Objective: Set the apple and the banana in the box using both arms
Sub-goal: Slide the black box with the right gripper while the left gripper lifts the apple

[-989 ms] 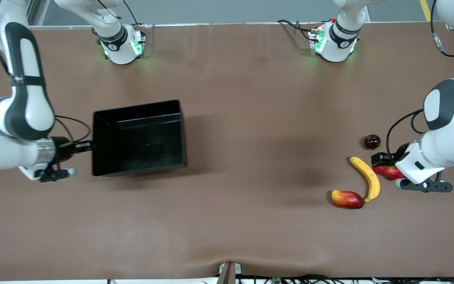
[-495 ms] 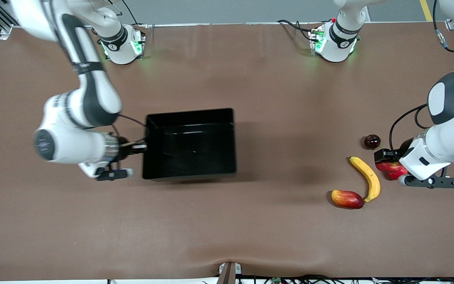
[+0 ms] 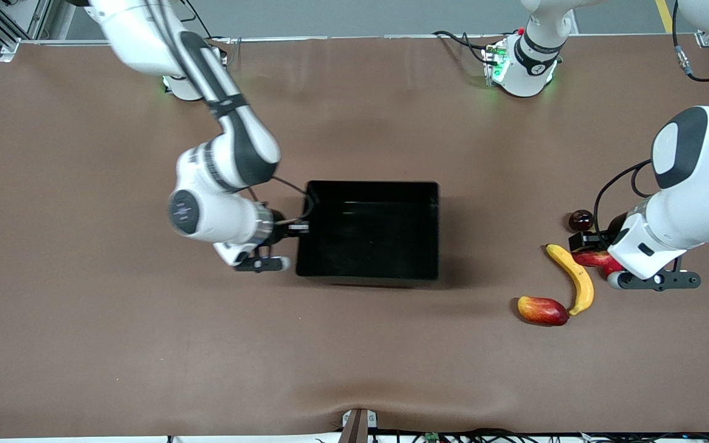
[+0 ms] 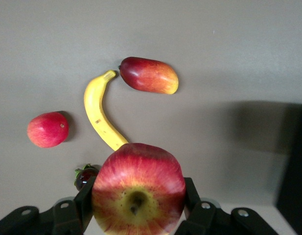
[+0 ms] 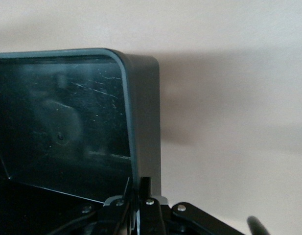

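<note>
Next, my left gripper lets go of the apple inside the black box [image 3: 432, 225], near the middle of the long side that faces my arm bases.
My right gripper [image 3: 301, 227] is shut on the wall of the black box [image 3: 391, 191] at its end toward the right arm, and holds it at the middle of the table. In the right wrist view the gripper [image 5: 140, 193] clamps the box's rim [image 5: 128, 122]. My left gripper [image 3: 587, 251] is shut on the apple [image 3: 596, 259], right beside the banana [image 3: 576, 280]. In the left wrist view the apple [image 4: 138, 188] sits between the fingers [image 4: 191, 193], stem dimple toward the camera. The banana [image 4: 99, 115] lies on the table.
An oblong red-and-yellow fruit [image 3: 542, 311] touches the banana's tip nearer the front camera. A small dark fruit [image 3: 581, 219] lies farther from that camera. A pinkish-red round fruit [image 4: 48, 129] lies beside the banana in the left wrist view. The box's shadow falls toward the fruits.
My right arm has carried the box from the right arm's end to the middle of the table. My left gripper has shifted slightly with the apple in it.
</note>
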